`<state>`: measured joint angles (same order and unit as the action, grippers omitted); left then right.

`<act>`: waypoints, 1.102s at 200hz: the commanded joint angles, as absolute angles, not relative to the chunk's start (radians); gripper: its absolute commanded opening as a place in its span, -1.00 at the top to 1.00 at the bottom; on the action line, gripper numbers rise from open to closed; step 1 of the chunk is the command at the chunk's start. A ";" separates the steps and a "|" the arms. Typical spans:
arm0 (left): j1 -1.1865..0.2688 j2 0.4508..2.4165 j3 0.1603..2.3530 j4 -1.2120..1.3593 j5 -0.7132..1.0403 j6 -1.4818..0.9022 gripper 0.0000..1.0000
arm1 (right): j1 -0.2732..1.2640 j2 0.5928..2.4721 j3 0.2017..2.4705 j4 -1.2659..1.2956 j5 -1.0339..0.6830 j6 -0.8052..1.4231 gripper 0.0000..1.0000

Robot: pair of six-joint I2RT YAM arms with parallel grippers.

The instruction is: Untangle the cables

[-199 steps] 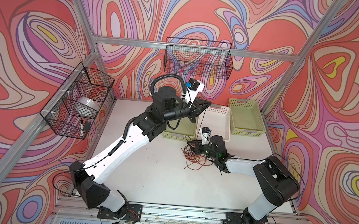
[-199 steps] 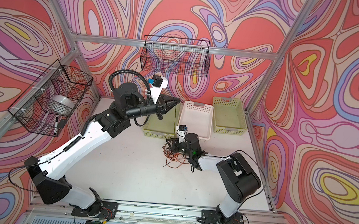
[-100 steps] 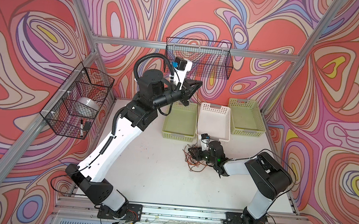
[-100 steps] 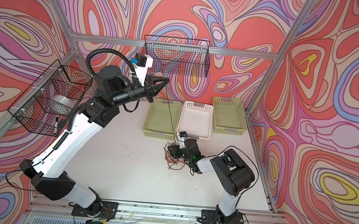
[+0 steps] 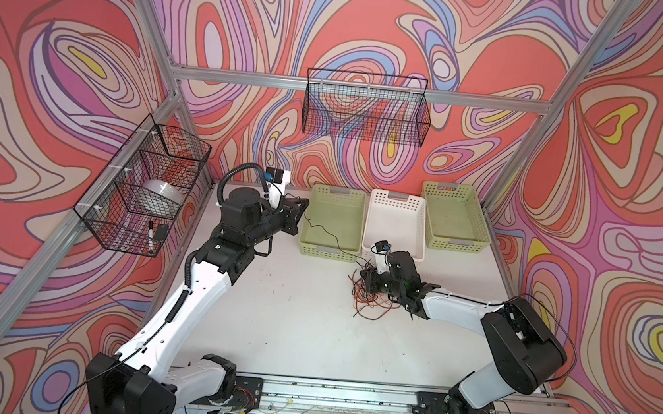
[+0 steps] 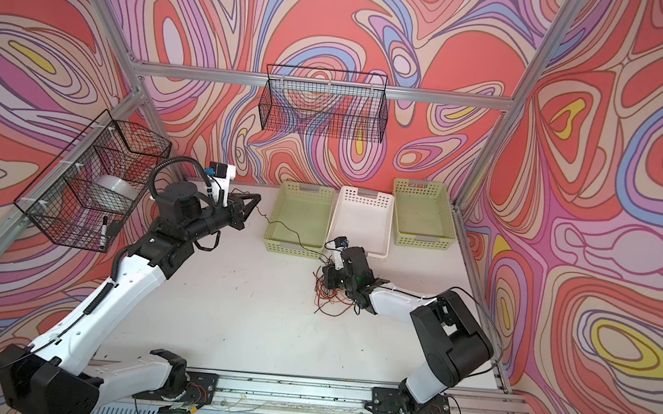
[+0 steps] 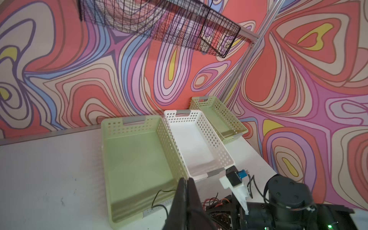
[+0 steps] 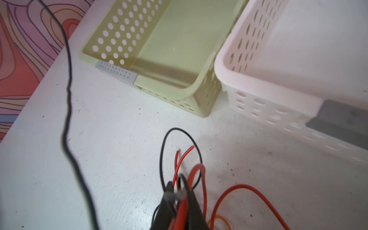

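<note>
I have the dark cable in my left gripper far from where it goes into the tangle, so I need to grip the cable (image 5: pixel 352 254) near the tangle and pull it free.
A tangle of thin orange, brown and dark cables (image 5: pixel 370 299) (image 6: pixel 331 295) lies on the white table in front of the baskets. My right gripper (image 5: pixel 366 280) (image 6: pixel 327 276) (image 8: pixel 177 191) sits low on it, shut on a bunch of orange and black strands (image 8: pixel 201 169). My left gripper (image 5: pixel 305 204) (image 6: pixel 258 198) (image 7: pixel 186 180) is raised at the back left, shut on one dark cable (image 5: pixel 321 228) (image 6: pixel 278 223) (image 8: pixel 67 95). That cable runs slack across the left green basket down into the tangle.
Three plastic baskets stand in a row at the back: green (image 5: pixel 337 194), white (image 5: pixel 397 197), green (image 5: pixel 454 188). A wire basket (image 5: pixel 366 112) hangs on the back wall. Another wire basket (image 5: pixel 144 194) on the left wall holds a bowl and a marker.
My left gripper has swung up, then down and to the left with the dark cable, drawing it out over the green basket. My right gripper has closed on the tangle.
</note>
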<state>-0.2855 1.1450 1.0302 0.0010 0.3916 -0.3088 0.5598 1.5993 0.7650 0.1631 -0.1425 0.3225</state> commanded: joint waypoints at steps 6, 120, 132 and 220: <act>-0.273 1.097 0.830 0.218 0.407 -0.360 0.81 | 0.566 1.579 0.849 -0.079 -0.060 0.259 0.85; -0.266 1.025 0.624 0.163 0.379 -0.153 -1.00 | 0.566 1.530 0.921 -0.242 -0.049 0.059 0.86; -0.294 1.065 0.657 0.145 0.422 -0.097 -0.94 | 0.566 1.523 0.922 -0.242 -0.066 0.042 0.86; -0.557 1.507 0.899 0.234 0.499 0.128 -0.40 | 0.566 1.420 0.875 -0.232 -0.142 -0.050 0.86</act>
